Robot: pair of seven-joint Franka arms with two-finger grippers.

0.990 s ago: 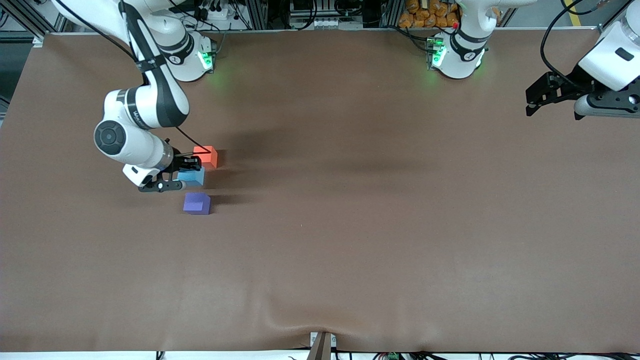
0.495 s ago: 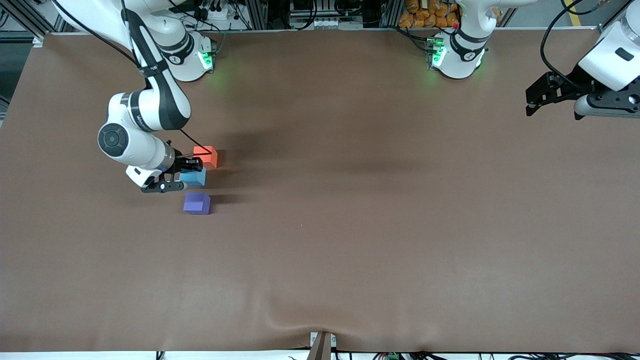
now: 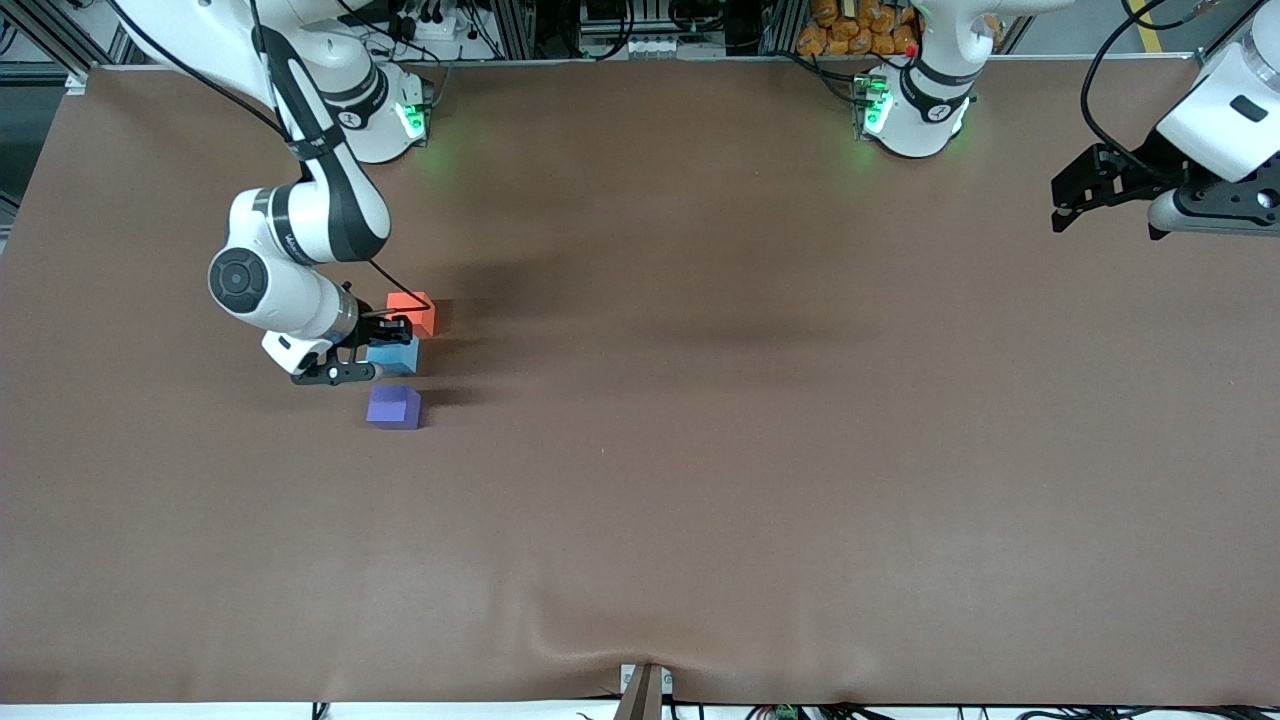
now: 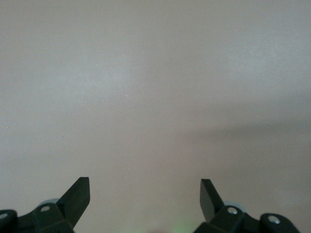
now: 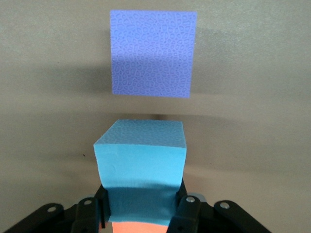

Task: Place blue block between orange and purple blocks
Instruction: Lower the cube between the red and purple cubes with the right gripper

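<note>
My right gripper has the blue block. It will let go of it on the brown cover, midway [image 3: 402, 362] [image 5: 146, 153] between the orange and purple blocks.
The blue block [image 3: 395, 357] is a sky-blue cube between the fingers of my right gripper [image 3: 374, 349], which is shut on it. It sits low between the orange block [image 3: 414, 311] and the purple block [image 3: 393, 407]. I cannot tell whether it touches the table. In the right wrist view the blue block [image 5: 141, 155] fills the space at my right gripper [image 5: 141, 200], with the purple block [image 5: 153, 53] a gap away and the orange block [image 5: 138, 228] close against it. My left gripper [image 3: 1058, 205] waits open and empty at the left arm's end of the table; it also shows in the left wrist view [image 4: 146, 185].
The brown table cover [image 3: 700, 450] is bare apart from the three cubes. A small fold in the cover [image 3: 600, 655] lies at the table's edge nearest the front camera. The left wrist view shows only bare cover [image 4: 155, 97].
My right arm has shifted slightly toward the left arm's end of the table, carrying the blue block a little with it. The orange and purple blocks and the left arm have not moved.
</note>
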